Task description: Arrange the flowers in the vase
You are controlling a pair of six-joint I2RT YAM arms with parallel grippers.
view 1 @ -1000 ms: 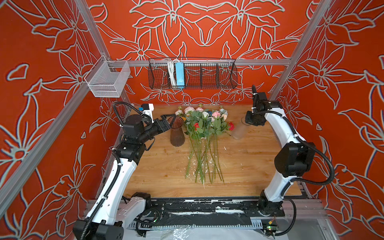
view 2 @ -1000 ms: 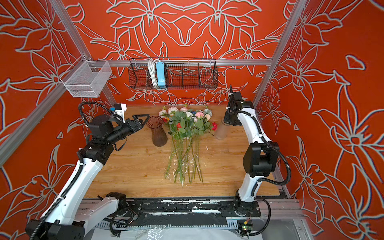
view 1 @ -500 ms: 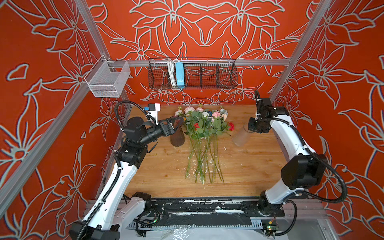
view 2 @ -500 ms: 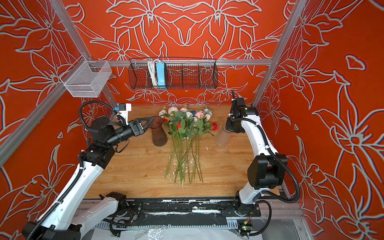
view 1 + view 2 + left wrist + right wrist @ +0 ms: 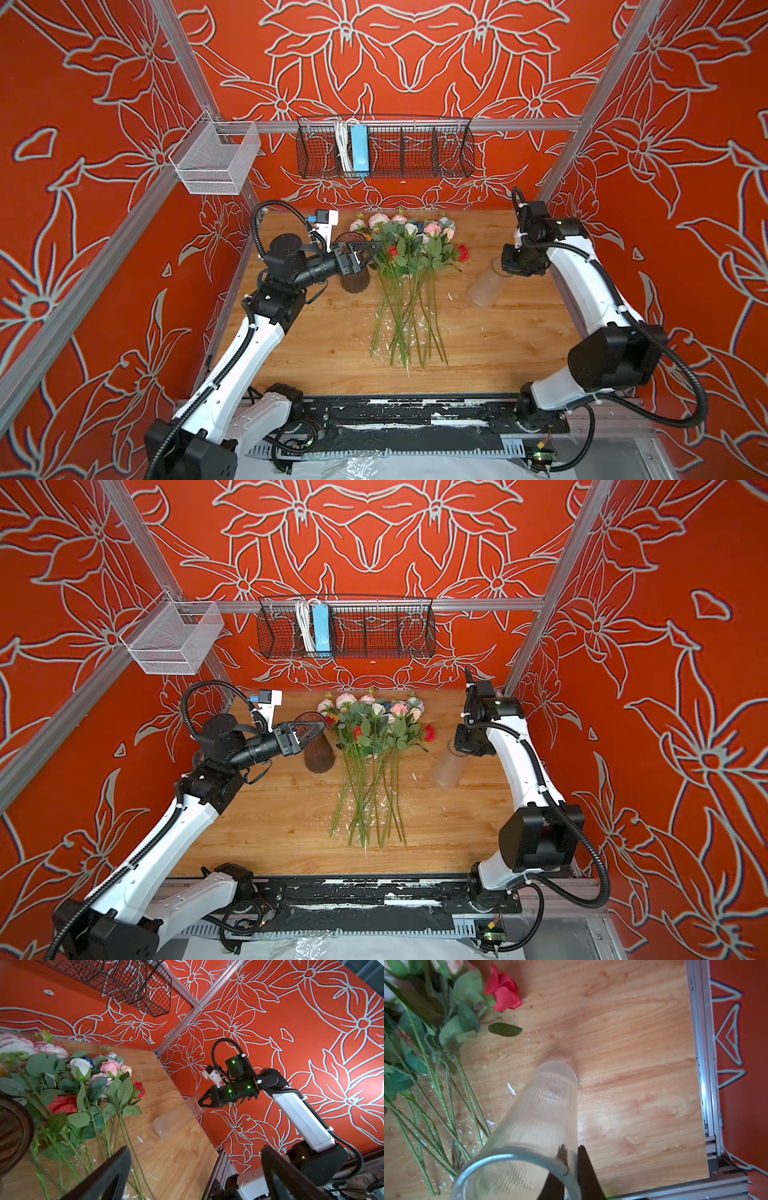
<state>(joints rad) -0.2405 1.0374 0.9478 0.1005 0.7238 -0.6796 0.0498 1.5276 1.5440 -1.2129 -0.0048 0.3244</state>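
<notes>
I should use my right gripper to set the clear ribbed vase down on the bare wood (image 5: 481, 302) (image 5: 560, 1084) next to the green flower stems.
A bunch of flowers (image 5: 409, 266) (image 5: 374, 739) with long green stems lies on the wooden table, blooms toward the back wall. They also show in the left wrist view as flowers (image 5: 83, 1088) and in the right wrist view as flowers (image 5: 425, 1043). My right gripper (image 5: 571, 1150) (image 5: 500, 266) is shut on the rim of a clear ribbed vase (image 5: 542, 1109) (image 5: 486, 286) (image 5: 448, 766), one finger inside. The vase is tilted, base held above the table right of the flowers. My left gripper (image 5: 372, 253) (image 5: 318, 731) (image 5: 195, 1159) hangs open and holds nothing, above a dark brown vase (image 5: 355, 280) at the flowers' left edge.
A black wire basket (image 5: 384, 149) hangs on the frame at the back and a white mesh basket on its left side. An aluminium rail (image 5: 704, 1064) borders the table close to the clear vase. White flecks lie among the stems.
My left gripper has swung right, over the dark vase toward the blooms, and opened slightly wider. My right arm has drawn toward the front, and the clear vase it holds leans more.
</notes>
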